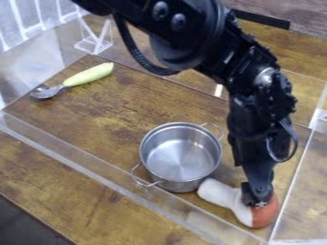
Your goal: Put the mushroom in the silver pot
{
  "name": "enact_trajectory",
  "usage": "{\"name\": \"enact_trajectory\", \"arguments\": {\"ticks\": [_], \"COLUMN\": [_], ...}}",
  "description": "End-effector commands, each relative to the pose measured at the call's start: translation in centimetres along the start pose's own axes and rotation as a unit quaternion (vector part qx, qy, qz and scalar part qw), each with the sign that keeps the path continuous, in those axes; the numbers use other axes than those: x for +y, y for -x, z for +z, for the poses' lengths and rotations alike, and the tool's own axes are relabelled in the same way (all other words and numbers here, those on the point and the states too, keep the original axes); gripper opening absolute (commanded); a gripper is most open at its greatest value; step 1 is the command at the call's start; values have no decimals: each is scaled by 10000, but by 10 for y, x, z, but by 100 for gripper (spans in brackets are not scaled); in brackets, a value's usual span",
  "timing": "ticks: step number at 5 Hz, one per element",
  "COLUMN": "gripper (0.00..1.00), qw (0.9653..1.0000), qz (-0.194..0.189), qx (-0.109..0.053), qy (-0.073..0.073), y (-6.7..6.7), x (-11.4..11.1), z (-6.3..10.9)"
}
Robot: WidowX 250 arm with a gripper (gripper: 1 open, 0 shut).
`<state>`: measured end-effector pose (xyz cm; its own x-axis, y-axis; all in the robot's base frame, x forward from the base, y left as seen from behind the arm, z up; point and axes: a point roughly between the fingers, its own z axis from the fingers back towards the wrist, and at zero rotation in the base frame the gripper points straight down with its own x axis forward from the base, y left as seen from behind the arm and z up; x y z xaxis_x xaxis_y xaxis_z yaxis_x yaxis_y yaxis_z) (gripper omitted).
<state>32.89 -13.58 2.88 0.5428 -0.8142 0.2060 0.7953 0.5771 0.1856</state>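
Note:
The gripper's fingers only reach the back edge of the mushroom's cap, so the robot should open the gripper and take the mushroom where its stem meets the cap [243, 211].
The mushroom [228, 199] lies on its side on the wooden table just right of the pot's front, cream stem pointing left and red-brown cap [263, 213] to the right. The silver pot [182, 155] stands upright, and nothing shows in its plain metal interior. My gripper [259, 196] points straight down at the end of the black arm. It is open, with its fingertips right at the top of the cap and partly hiding it. Whether the fingers touch the cap I cannot tell.
A spoon with a yellow handle [76, 77] lies at the back left of the table. A clear plastic wall [76, 158] runs along the front edge and around the sides. A clear stand [94, 38] sits at the back left.

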Motion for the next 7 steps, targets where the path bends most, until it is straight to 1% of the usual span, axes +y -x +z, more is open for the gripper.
{"name": "enact_trajectory", "arguments": {"ticks": [1,2,4,6,7], "gripper": [100,0,0,0,100], "qw": [9992,9992,9993,9976,9986], "qz": [-86,-133,-216,-656,-501], "qx": [366,347,275,123,97], "qy": [149,132,117,187,157], "y": [18,18,17,16,19], "x": [-29,-34,-38,-48,-44], "z": [-12,-12,-9,-6,-5]}}
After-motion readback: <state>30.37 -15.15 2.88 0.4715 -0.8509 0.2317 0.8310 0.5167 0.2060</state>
